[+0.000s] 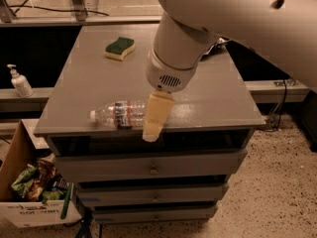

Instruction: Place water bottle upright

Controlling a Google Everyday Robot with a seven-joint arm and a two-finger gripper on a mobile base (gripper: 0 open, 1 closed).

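Note:
The robot's gripper will next move to the water bottle's label band [128, 114], around its middle, and close there.
The water bottle [120, 114] is clear ribbed plastic with a white cap and a red-white-blue label band. It lies on its side near the front edge of the grey cabinet top [213, 95], cap pointing left. My gripper [152, 131] hangs from the big white arm and points down. It is in front of the bottle's right end and hides the base. Its tip reaches the cabinet's front edge. I cannot tell whether it touches the bottle.
A green and yellow sponge [120, 47] lies at the back left of the top. A white pump dispenser [20, 81] stands on a ledge to the left. A cardboard box of snack bags [30, 190] sits on the floor at left. Drawers [151, 168] are below.

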